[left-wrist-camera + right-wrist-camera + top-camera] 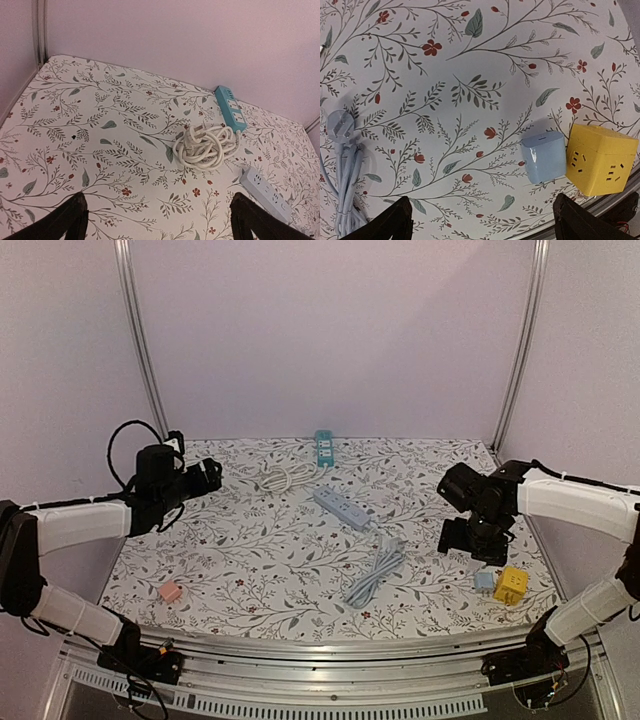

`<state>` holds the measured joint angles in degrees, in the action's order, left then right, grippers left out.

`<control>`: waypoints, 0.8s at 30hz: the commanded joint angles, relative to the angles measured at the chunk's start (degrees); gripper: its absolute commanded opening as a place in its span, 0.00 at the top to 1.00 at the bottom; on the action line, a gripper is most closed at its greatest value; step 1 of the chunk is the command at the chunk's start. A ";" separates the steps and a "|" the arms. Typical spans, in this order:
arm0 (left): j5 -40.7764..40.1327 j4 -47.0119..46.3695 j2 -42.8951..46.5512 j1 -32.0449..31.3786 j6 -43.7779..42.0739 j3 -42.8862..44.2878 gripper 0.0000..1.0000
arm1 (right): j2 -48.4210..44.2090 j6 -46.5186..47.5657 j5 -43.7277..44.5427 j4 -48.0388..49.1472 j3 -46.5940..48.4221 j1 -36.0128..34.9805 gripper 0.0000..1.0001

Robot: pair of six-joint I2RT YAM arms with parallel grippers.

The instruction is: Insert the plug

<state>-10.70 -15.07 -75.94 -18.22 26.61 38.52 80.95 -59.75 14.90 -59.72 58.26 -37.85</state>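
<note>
The robot's right gripper should close on the sides of the light-blue plug adapter (484, 582) (544, 156), with one finger between the adapter and the yellow cube socket.
A light-blue plug adapter (544, 156) lies on the flowered table, right up against the left side of a yellow cube socket (600, 160). No prongs show at its near edge, and it lies outside the cube. In the top view the plug (484, 580) and the cube (511, 585) sit near the front right corner. My right gripper (482, 220) hangs open above the cloth just left of the plug, nothing between its fingers (385, 222). My left gripper (160, 220) is open too, held over the back left of the table (212, 475).
A grey power strip (342, 508) lies mid-table, its bundled cable (375, 575) and plug head (340, 125) in front of it. A teal strip (231, 107) and a coiled white cord (205, 145) lie at the back. A pink adapter (170, 592) is front left. The table's metal edge runs just past the cube.
</note>
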 commanded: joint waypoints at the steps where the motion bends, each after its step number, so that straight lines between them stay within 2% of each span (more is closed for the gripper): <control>1: 0.42 1.11 1.40 0.04 0.32 0.41 0.01 | 3.02 -2.61 1.09 -1.86 -3.59 0.99 0.05; 6: 0.57 1.33 1.37 0.05 0.40 0.50 0.01 | 4.75 0.14 -2.19 3.70 -7.33 3.83 0.09; 11: 0.37 1.37 1.55 0.07 0.51 0.41 0.01 | 5.45 0.92 -1.23 3.72 -9.02 6.74 0.10; 18: 0.46 1.29 1.22 0.04 0.56 0.50 0.01 | 5.75 4.92 -2.63 10.42 -10.75 10.82 0.12; 24: 0.26 1.40 1.40 0.08 0.56 0.50 0.01 | 7.83 5.70 -2.24 10.26 -10.52 12.72 0.15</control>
<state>-10.72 -14.85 -75.44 -18.22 27.05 38.52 87.18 -55.16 12.71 -50.63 48.16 -25.93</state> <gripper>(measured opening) 0.988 0.852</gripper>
